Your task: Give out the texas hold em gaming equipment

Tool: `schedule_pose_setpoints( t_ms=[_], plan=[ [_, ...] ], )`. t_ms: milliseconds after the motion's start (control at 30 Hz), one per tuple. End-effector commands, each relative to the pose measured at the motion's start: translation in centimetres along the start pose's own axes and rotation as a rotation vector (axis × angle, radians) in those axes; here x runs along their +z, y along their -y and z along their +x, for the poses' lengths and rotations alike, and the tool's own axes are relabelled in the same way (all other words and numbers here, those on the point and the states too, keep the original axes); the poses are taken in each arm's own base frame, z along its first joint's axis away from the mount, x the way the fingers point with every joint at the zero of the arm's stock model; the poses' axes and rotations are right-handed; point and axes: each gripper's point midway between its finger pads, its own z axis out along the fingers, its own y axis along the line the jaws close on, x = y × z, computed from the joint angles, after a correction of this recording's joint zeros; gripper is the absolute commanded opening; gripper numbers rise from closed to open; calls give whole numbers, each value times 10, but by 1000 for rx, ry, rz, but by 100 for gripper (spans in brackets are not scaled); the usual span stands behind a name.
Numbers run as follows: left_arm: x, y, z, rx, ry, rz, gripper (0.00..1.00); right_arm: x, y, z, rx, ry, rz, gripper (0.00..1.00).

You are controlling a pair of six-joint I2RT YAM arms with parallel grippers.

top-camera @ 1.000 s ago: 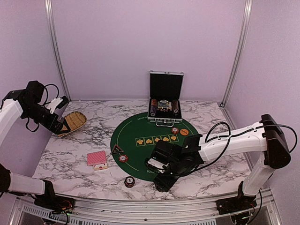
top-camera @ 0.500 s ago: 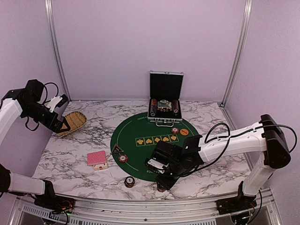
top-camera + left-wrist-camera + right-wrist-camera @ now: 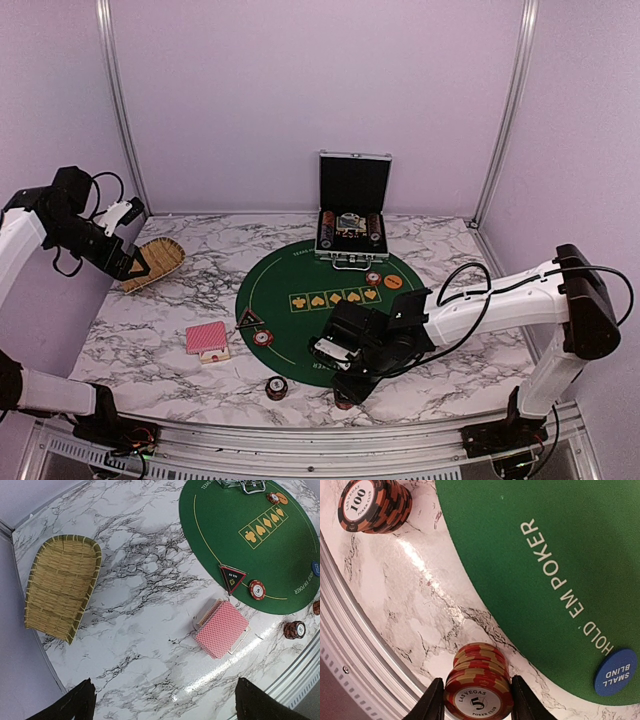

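I will drop the red-and-cream poker chip with my right gripper on the green mat (image 3: 403,355) next to the blue small blind disc.
My right gripper (image 3: 477,701) is shut on only the top chip of a stack of red-and-cream "5" poker chips (image 3: 479,687); both fingers press its sides. The stack stands on the marble just off the green mat's near edge (image 3: 343,402). A darker "100" chip stack (image 3: 372,505) stands apart to the left (image 3: 275,388). A blue "small blind" disc (image 3: 615,672) lies on the mat. Red-backed cards (image 3: 221,629) lie on the marble, beside a dark triangular token (image 3: 232,576) and a single chip (image 3: 257,589). My left gripper (image 3: 166,700) hangs open high over the table's left side, holding nothing.
A woven basket (image 3: 60,585) lies at the far left. An open metal chip case (image 3: 351,225) stands at the back of the round green mat (image 3: 300,280), with an orange disc (image 3: 393,282) and a chip (image 3: 373,279) in front of it. The table's metal front rail (image 3: 350,645) runs close by the stack.
My right gripper's jaws have narrowed onto the red chip stack at the mat's near edge. The left arm has shifted only slightly.
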Motion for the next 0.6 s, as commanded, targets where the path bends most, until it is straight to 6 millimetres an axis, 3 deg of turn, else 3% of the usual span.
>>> schedule_pose_setpoints(
  t_ms=[0,167,267,400,567],
  plan=[
    [-9,0,-10,4,36,-9,99,-9,-2,-2,6,19,4,16],
    [-11,1,-12,7,44,-8,99,-31,3,-13,31,60,7,11],
    [-11,1,-13,7,46,-7,99,-45,17,-19,75,89,10,10],
    [-11,0,-14,6,48,-6,99,-57,47,-23,140,112,50,9],
    [-10,-1,-15,7,46,-7,99,-55,91,-14,207,92,142,9]
  ],
)
